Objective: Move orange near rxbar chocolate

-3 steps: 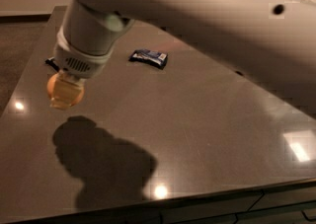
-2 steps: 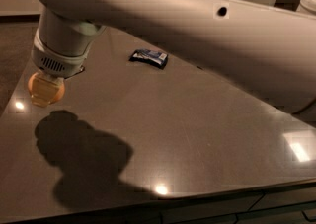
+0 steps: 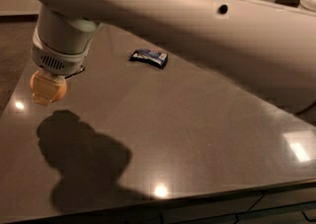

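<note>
The robot's gripper will let go of the orange on the table [image 3: 74, 68] beside the thin dark sliver behind the robot's wrist. The orange is held just above the tabletop now.
My gripper [image 3: 47, 90] hangs from the wrist at the left of the dark table [image 3: 197, 134]. It is shut on the orange [image 3: 48, 86], a small round orange fruit held well above the tabletop, with its shadow below. The black-wrapped rxbar chocolate does not show plainly. Only a thin dark sliver [image 3: 75, 73] sticks out from behind the wrist, and I cannot tell what it is.
A dark blue bar with a white and light-blue patch [image 3: 149, 57] lies at the table's far middle. My big pale arm [image 3: 197, 30] spans the top of the view. The table's front edge [image 3: 207, 196] runs along the bottom, and its left edge is close to the gripper.
The gripper and the orange moved left, then came back a little to the right. The blue bar has not moved.
</note>
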